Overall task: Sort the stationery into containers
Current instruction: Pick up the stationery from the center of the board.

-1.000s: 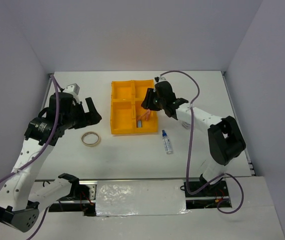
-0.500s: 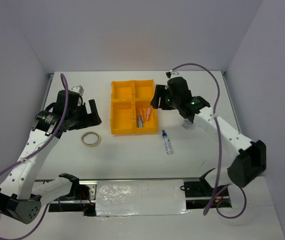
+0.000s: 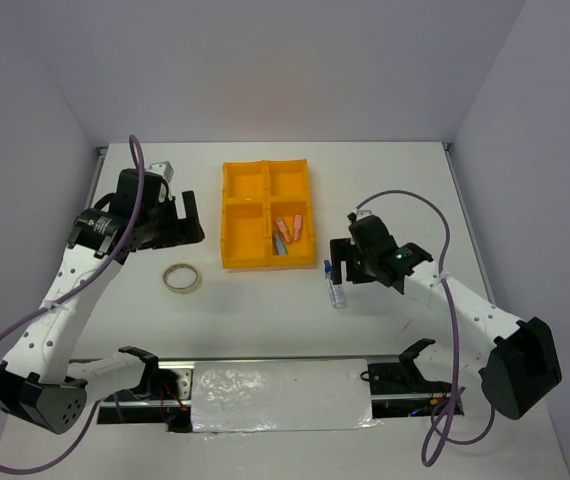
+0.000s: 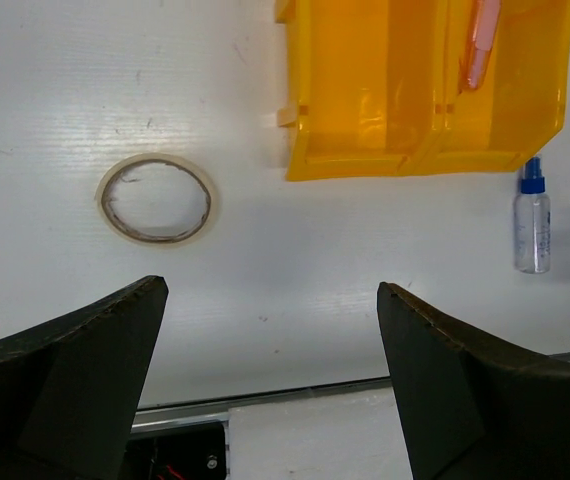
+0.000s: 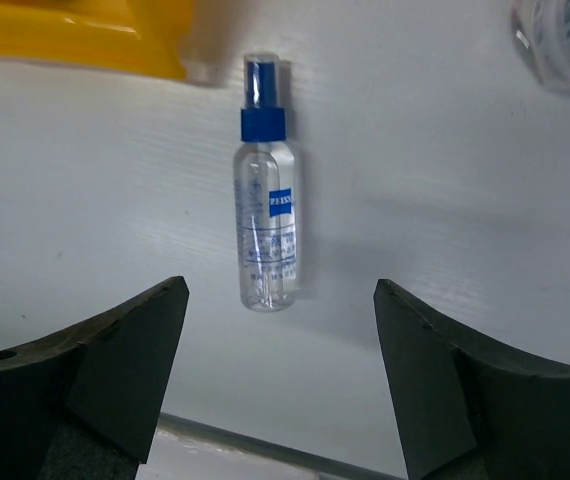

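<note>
Next, my left gripper should go to the beige tape ring's near side [image 3: 168, 287] [image 4: 117, 226], facing away from the orange-yellow tray, and close there.
The orange-yellow tray [image 3: 235, 215] stands at mid-table. Two pink sticks [image 3: 290, 226] and a light-blue stick [image 3: 278, 243] lie in its near right compartment. The clear bottle with blue cap [image 3: 337, 292] lies on the table just near-right of the tray. My right gripper [image 3: 340, 262] is open over it; in the right wrist view the bottle [image 5: 267, 230] has its lower end between the fingertips of my right gripper [image 5: 280, 290]. The beige tape ring [image 3: 168, 278] lies left of the tray. My left gripper [image 3: 190, 220] is open and empty above it. The clear-grey roll [image 5: 560, 40] shows only in the right wrist view.
Grey walls close in the table at the back and sides. A black rail and foil-covered plate [image 3: 280, 395] run along the near edge. In the left wrist view the tape ring [image 4: 105, 200], tray [image 4: 405, 160] and bottle [image 4: 532, 215] lie ahead of the open left gripper [image 4: 270, 290].
My right gripper has left the tray's right side and swung near, down over the bottle; the sticks stay in the tray. My left arm has shifted slightly back.
</note>
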{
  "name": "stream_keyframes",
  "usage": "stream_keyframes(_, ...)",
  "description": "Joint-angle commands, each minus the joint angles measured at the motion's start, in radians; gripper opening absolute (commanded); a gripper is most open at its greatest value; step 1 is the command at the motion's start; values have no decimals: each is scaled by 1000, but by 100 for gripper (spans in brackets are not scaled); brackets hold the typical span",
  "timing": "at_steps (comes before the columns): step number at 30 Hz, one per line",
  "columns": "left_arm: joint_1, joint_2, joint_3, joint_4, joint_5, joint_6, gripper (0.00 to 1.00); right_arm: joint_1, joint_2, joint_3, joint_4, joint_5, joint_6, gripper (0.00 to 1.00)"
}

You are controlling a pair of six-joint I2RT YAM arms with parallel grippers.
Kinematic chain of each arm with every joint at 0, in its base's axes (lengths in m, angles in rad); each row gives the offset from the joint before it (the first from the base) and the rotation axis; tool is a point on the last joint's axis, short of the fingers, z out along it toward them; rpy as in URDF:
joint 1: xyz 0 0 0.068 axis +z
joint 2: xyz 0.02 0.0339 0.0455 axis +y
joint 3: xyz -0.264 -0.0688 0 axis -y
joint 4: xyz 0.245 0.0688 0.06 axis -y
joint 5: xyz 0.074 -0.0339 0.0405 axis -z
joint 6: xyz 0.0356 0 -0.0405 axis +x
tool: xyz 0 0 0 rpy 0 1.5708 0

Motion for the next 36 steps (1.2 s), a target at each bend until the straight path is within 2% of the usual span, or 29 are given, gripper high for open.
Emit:
stream_keyframes(1,7,9,-12,79,61,13,99,9,26,-31,94,3,-30,82)
stream_keyframes(8,7,-5,-61,119,58,-9,99,16,111,-80,211,5,-39,73)
stream_keyframes(17,7,-33,-75,101,12,-4,99,32,266,-83,263,11,-25,65)
stream_keyframes(22,7,-36,-67,86,-12,4,99,49,319,-88,277,12,4,55)
stream_keyframes(25,7,-37,-67,87,-17,5,99,64,330,-100,277,14,19,44)
stream_keyframes(26,7,-37,-67,87,-20,7,99,66,323,-109,272,29,28,33)
stream_keyframes(30,8,-34,-66,86,-20,8,100,67,193,-137,248,69,89,13)
stream_keyframes(32,7,-33,-64,86,-20,11,99,67,133,-144,222,86,105,0)
stream_keyframes(36,8,-37,-63,87,-37,7,99,67,-31,-97,144,110,129,0)
